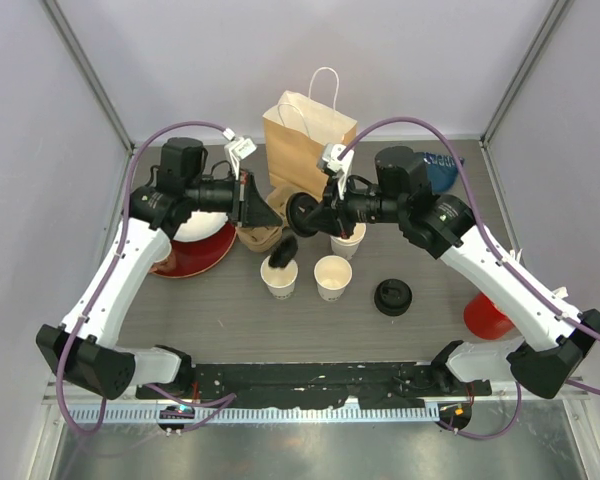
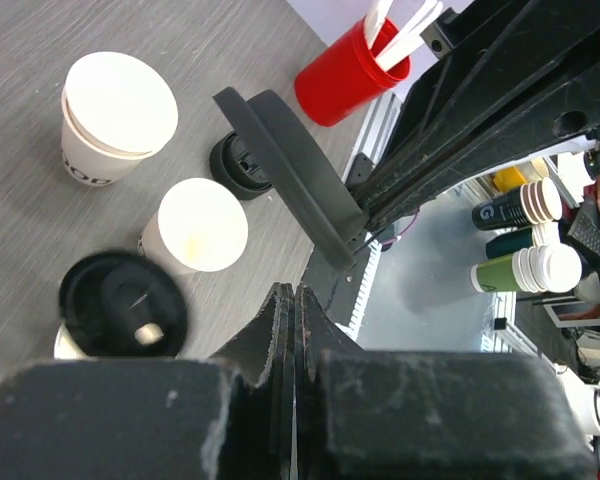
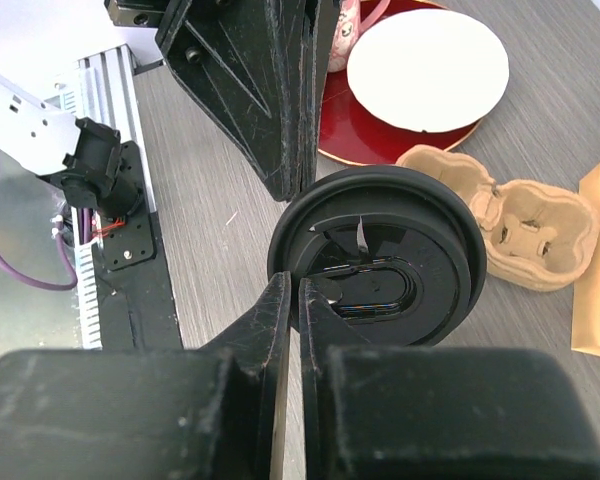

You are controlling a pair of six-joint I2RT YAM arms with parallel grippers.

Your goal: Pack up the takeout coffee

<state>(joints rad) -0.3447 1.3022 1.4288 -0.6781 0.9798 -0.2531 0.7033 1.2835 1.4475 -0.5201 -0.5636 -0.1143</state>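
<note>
The robot's right gripper will release the black lid on the open cup [image 1: 331, 271] between the lidded cup and the stack of lids.
Three small white paper cups stand mid-table. The left cup [image 1: 278, 284] has a black sip lid [image 1: 282, 250] falling in mid-air above it, blurred in the left wrist view [image 2: 123, 303]. The other two cups [image 1: 332, 277] [image 1: 347, 243] are open-topped. My left gripper [image 1: 272, 213] [image 2: 295, 296] hangs above them, shut with nothing between its fingers. Facing it, my right gripper [image 1: 318, 213] [image 3: 298, 285] is shut on the rim of a second black lid [image 3: 380, 255] and holds it on edge in the air.
A brown paper bag [image 1: 305, 140] stands at the back, with a cardboard cup carrier [image 1: 260, 238] in front of it. Left are a white plate and a red plate [image 1: 200, 255]. A stack of black lids [image 1: 392, 297] and a red cup of straws [image 1: 485, 315] sit right.
</note>
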